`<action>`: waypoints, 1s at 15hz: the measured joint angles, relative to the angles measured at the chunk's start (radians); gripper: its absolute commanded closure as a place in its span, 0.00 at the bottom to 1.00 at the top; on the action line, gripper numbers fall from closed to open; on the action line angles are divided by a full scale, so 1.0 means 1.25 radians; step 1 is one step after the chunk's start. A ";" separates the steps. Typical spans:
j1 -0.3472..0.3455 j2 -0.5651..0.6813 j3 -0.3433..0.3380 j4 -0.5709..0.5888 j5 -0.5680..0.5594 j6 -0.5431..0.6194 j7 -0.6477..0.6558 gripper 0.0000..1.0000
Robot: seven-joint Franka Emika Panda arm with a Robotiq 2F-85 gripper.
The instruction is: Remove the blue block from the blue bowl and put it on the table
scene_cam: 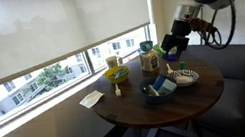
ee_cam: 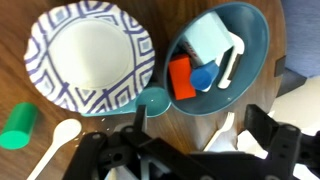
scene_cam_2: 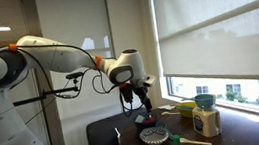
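Next, I should bring my gripper over to the sides of the small blue block [scene_cam: 162,85] [ee_cam: 204,77] beside the red block in the blue bowl and close it there.
The blue bowl [ee_cam: 250,35] lies at the upper right of the wrist view. It holds the small blue block [ee_cam: 203,80], a red block [ee_cam: 180,78], a blue cup [ee_cam: 210,38] and a white utensil. In an exterior view the bowl [scene_cam: 157,91] sits at the front of the round brown table [scene_cam: 129,106]. My gripper [ee_cam: 200,132] is open and empty, above the bare wood just beside the bowl's near rim. In the exterior views it hangs over the table [scene_cam: 172,48] [scene_cam_2: 140,108].
A blue-and-white patterned plate [ee_cam: 88,55] lies next to the bowl. A teal scoop [ee_cam: 153,102], a green cylinder [ee_cam: 18,125] and a white spoon [ee_cam: 60,138] lie near it. A yellow bowl [scene_cam: 117,76], a jar [scene_cam: 149,61] and a napkin [scene_cam: 91,99] stand further off.
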 measured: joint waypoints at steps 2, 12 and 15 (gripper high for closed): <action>0.022 0.057 0.002 0.045 0.077 -0.019 0.000 0.00; 0.033 0.119 0.004 0.084 0.107 -0.092 0.002 0.00; 0.029 0.139 0.004 0.082 0.107 -0.086 0.018 0.00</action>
